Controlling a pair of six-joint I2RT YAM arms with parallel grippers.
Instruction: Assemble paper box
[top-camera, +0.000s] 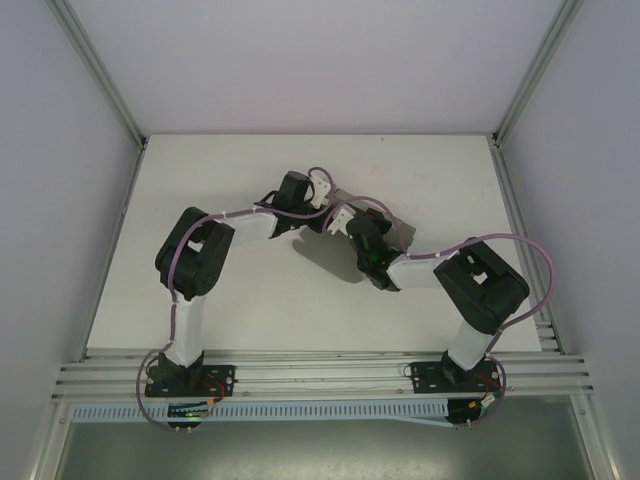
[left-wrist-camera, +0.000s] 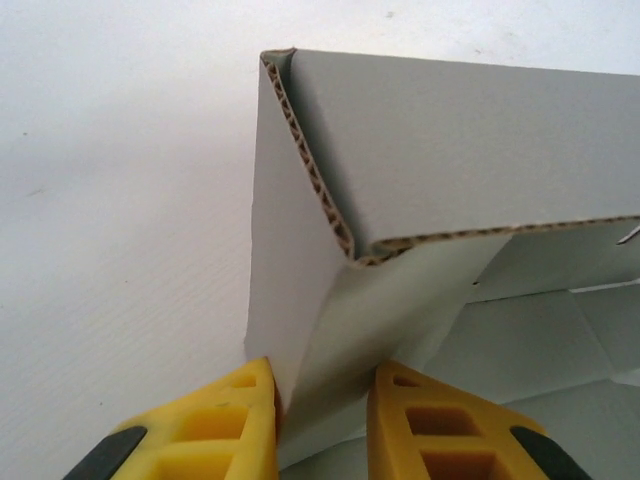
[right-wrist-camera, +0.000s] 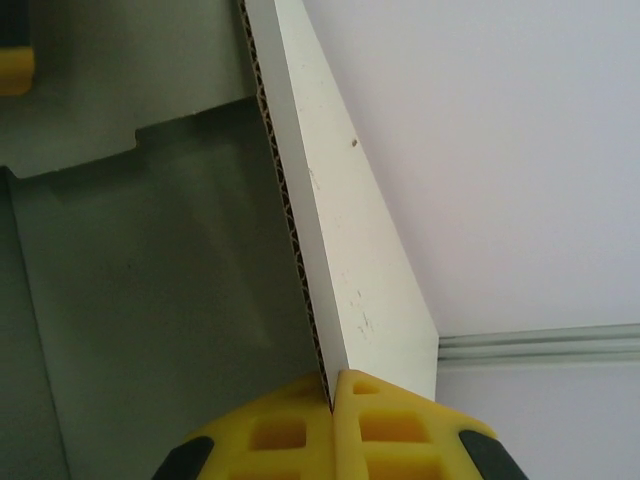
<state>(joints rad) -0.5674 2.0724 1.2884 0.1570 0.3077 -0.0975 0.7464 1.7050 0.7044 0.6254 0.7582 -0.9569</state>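
Observation:
The robot's left gripper straddles the slanted side of the paper box back from the folded corner, so it should open and pinch the side nearer that corner (left-wrist-camera: 358, 255).
The paper box (top-camera: 402, 233) is grey corrugated board, partly folded, lying at the middle of the white table under both wrists. In the left wrist view a folded double wall of the paper box (left-wrist-camera: 450, 150) rises in front of me. My left gripper (left-wrist-camera: 322, 388) straddles its lower corner, the yellow fingertips (left-wrist-camera: 250, 400) apart, not yet closed on the board. In the right wrist view my right gripper (right-wrist-camera: 334, 385) is shut on the edge of an upright panel of the paper box (right-wrist-camera: 350, 260). In the top view the left gripper (top-camera: 322, 192) and right gripper (top-camera: 347, 216) meet over the box.
The white table (top-camera: 440, 300) has free room on all sides of the box. Aluminium rails (top-camera: 320, 372) run along its near edge, with frame posts (top-camera: 100, 75) and white walls around. A rail (right-wrist-camera: 540, 345) also appears behind the held panel.

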